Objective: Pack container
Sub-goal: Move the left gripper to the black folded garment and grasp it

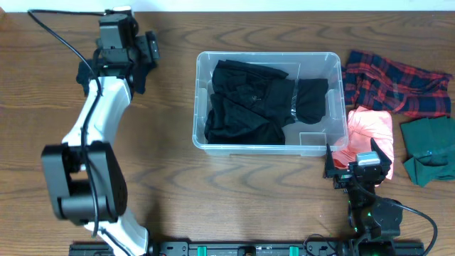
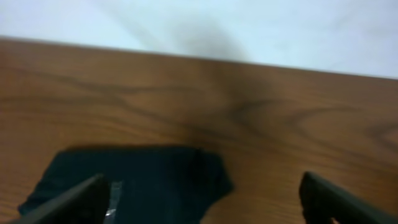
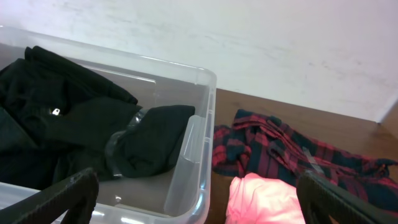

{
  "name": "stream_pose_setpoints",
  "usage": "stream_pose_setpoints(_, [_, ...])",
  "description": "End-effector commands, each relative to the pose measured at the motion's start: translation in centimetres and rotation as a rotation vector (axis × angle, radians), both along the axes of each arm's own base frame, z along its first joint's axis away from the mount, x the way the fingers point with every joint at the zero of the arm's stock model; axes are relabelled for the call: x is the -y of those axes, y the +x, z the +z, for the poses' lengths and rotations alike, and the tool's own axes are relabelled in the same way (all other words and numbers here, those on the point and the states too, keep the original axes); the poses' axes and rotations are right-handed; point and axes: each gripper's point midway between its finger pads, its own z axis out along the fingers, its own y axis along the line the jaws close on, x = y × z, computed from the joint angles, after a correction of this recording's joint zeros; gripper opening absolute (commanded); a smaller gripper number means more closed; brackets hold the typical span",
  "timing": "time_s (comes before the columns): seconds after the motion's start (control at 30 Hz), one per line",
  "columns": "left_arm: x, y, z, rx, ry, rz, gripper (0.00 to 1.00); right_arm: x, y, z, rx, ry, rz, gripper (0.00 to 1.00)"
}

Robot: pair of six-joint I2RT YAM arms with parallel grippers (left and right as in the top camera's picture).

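The robot's left gripper will close on the dark cloth's half (image 1: 131,69) (image 2: 160,198) nearest the clear container, beside the cloth's silver strip.
The clear container (image 1: 267,55) stands mid-table and holds black garments (image 1: 249,99); it also shows in the right wrist view (image 3: 208,81) with the black garments (image 3: 62,106) inside. My right gripper (image 1: 357,162) is open and empty, low over the container's front right corner and a pink cloth (image 1: 371,128); in its own view the right gripper (image 3: 199,194) spans the corner and the pink cloth (image 3: 261,199). My left gripper (image 1: 151,48) is open and empty at the far left, over a dark cloth (image 1: 141,77). In its own view the left gripper (image 2: 205,202) is above the dark cloth (image 2: 130,180).
A red plaid cloth (image 1: 394,80) lies right of the container, also seen in the right wrist view (image 3: 292,149). A green cloth (image 1: 430,148) lies at the right edge. The table's far edge meets a white wall (image 2: 249,25).
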Motion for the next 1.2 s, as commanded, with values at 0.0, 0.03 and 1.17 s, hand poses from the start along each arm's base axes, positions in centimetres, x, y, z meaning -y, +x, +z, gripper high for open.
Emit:
stream_pose_setpoints(0.0, [-2.2,0.5,-2.2,-0.027,0.011,0.042,0.98,0.2,0.0,-0.1,-0.001,-0.008,-0.008,0.99])
stream_pose_setpoints(0.03, [-2.9,0.7,-3.1,-0.035,0.01,0.053,0.98,0.2,0.0,-0.1,-0.001,-0.008,-0.008,0.99])
stream_pose_setpoints(1.17, [-4.5,-0.7,-15.0,-0.316,0.202,-0.121,0.07,0.2,0.0,-0.1,-0.001,-0.008,-0.008,0.99])
